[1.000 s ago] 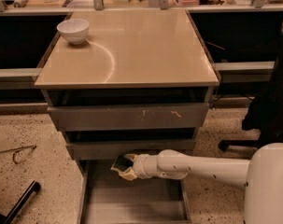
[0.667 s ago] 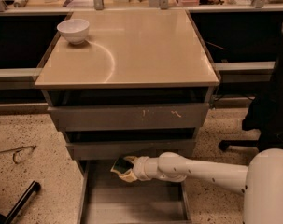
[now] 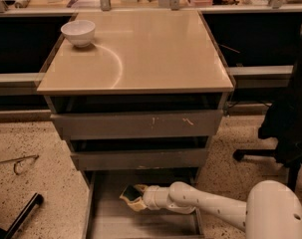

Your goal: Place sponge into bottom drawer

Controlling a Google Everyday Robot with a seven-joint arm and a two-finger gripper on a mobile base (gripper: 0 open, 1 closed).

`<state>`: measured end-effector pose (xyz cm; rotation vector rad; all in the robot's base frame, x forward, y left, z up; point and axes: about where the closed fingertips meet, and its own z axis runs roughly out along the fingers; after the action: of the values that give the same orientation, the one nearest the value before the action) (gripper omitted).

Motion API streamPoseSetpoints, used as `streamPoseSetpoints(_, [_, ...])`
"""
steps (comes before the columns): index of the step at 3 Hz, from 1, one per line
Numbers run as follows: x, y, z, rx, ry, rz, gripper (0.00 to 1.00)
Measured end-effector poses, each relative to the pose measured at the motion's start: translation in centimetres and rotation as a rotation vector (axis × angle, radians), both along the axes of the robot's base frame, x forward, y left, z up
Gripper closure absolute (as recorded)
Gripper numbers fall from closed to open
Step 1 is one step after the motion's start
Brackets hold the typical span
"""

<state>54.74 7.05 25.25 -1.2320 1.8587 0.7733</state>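
Next, I let go of the sponge, held a little above the drawer floor, with my gripper on the bottom drawer's inside (image 3: pixel 128 205), toward the side nearest the black handle.
The bottom drawer (image 3: pixel 110 218) is pulled out below the cabinet, a wide shallow grey tray. My white arm reaches in from the lower right. My gripper (image 3: pixel 136 197) is over the left part of the drawer, just in front of the middle drawer front, and is shut on the sponge (image 3: pixel 130 196). The sponge shows pale yellow foam with a dark green face and is held a little above the drawer floor.
A white bowl (image 3: pixel 78 32) stands on the beige cabinet top (image 3: pixel 140 54) at the back left. The scratched upper drawer front (image 3: pixel 138 124) and middle drawer front (image 3: pixel 139 159) are above. A black office chair (image 3: pixel 285 113) stands right. A wire tool (image 3: pixel 18 163) and black handle (image 3: pixel 21 215) lie left.
The gripper with the sponge has moved down; it sits clearly lower and very slightly further left over the drawer.
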Motion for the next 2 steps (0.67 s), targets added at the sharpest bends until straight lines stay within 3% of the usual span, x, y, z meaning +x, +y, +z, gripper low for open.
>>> streamPoseSetpoints(1, [-1.8,0.6,-4.2,-0.017,0.067,0.002,1.00])
streamPoseSetpoints(2, [-3.1,1.5,-6.6,-0.096,0.092,0.010,1.00])
